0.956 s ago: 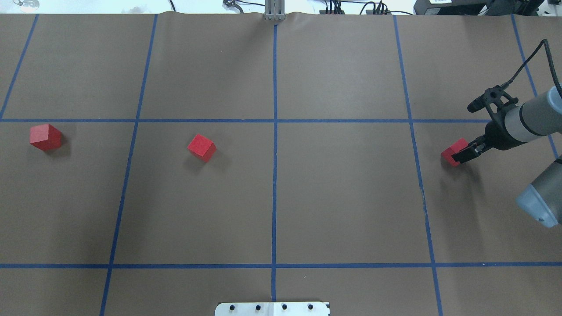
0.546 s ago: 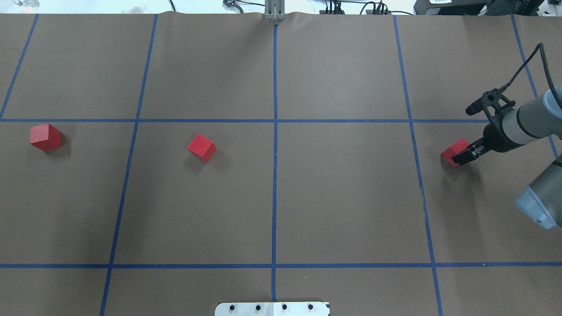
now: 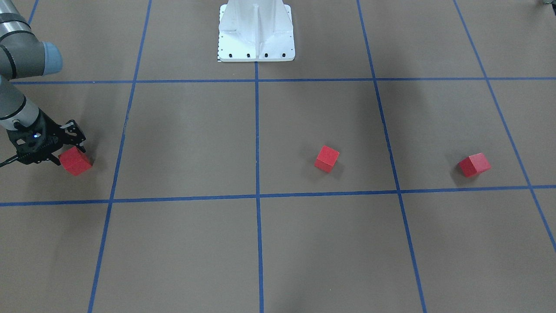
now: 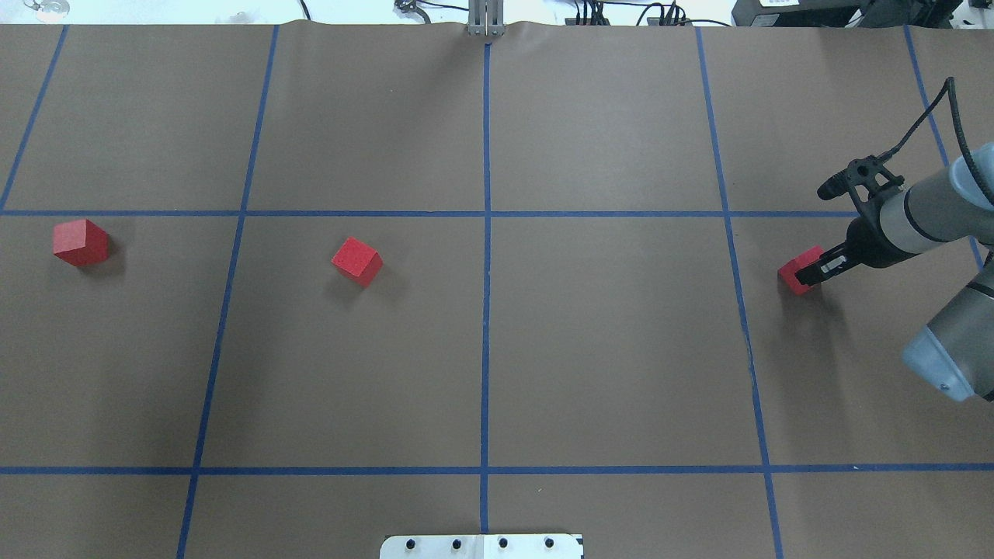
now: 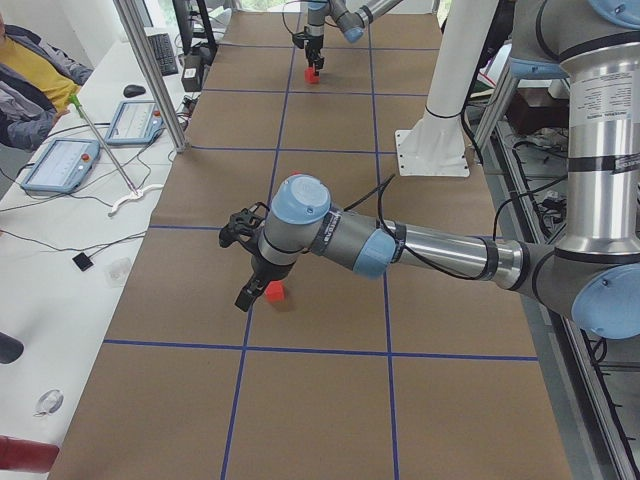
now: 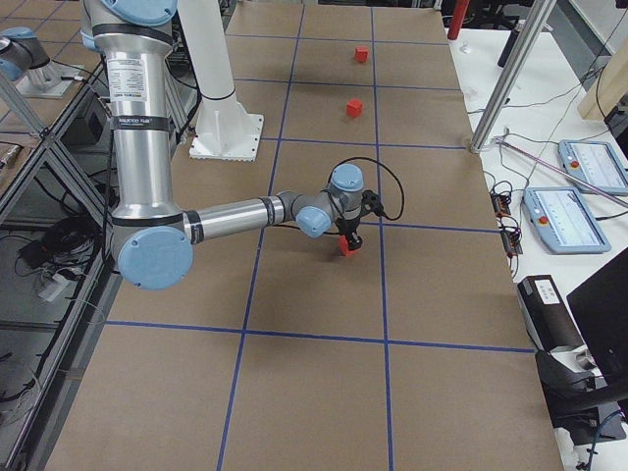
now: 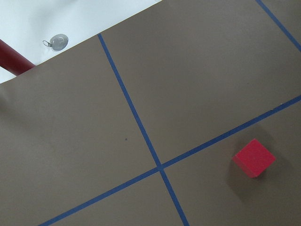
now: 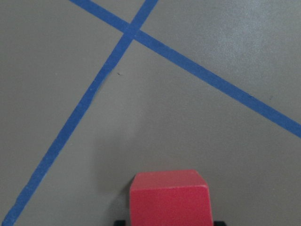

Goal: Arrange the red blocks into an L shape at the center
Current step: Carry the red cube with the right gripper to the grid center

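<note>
Next, my right gripper lets go of the red block on the middle blue line (image 3: pixel 260 129), between the crossings nearest the white base plate.
Three red blocks lie on the brown taped surface. My right gripper (image 4: pixel 804 275) is closing on the right block (image 4: pixel 790 272), at or just above the surface. That block fills the bottom of the right wrist view (image 8: pixel 168 200), with a dark fingertip on each side. The middle block (image 4: pixel 357 260) and the left block (image 4: pixel 79 242) lie free. The center (image 4: pixel 543 326) holds no block. My left gripper (image 5: pixel 250 292) shows only in the exterior left view, raised near the left block (image 5: pixel 275 292). I cannot tell if it is open. The left wrist view shows that block (image 7: pixel 254 157) from a distance.
The white robot base plate (image 4: pixel 481 546) sits at the near edge on the middle line. A metal post (image 4: pixel 485 19) and cables stand at the far edge. Tablets (image 6: pixel 564 216) and an upright post (image 6: pixel 500 78) stand on the white side table beyond it.
My right gripper has come down slightly and begun to close on its block. The other two blocks have not moved.
</note>
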Motion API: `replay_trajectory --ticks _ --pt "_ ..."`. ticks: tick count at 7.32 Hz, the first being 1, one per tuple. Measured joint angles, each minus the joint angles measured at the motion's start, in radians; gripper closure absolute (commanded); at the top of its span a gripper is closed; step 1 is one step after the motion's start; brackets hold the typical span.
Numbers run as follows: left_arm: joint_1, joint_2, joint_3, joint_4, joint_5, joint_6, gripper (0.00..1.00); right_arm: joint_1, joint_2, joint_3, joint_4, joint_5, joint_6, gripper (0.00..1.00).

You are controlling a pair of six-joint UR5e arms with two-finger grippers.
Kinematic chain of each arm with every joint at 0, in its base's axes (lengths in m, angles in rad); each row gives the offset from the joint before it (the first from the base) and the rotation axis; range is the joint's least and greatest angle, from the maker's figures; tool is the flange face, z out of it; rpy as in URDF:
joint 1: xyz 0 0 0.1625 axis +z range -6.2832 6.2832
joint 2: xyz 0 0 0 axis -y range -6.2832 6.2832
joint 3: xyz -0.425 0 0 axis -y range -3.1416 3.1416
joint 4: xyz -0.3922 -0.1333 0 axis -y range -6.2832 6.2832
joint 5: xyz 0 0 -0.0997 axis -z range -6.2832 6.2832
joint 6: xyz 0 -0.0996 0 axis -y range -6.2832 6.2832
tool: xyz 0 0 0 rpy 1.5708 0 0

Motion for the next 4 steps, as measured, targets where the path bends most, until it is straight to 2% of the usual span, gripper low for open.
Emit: replay_trajectory --ticks 2,3,4 --pt "0.0 0.0 0.0 0.0 0.0 0.0 0.0 0.0 0.057 0.018 -0.025 0.008 0.159 1.0" --pt "0.0 0.0 0.0 0.0 0.0 0.0 0.0 -0.007 0.111 0.05 -0.107 0.012 0.24 1.0" --pt "0.0 0.0 0.0 0.0 0.0 0.0 0.0 -0.032 0.191 0.104 -0.258 0.012 0.316 1.0"
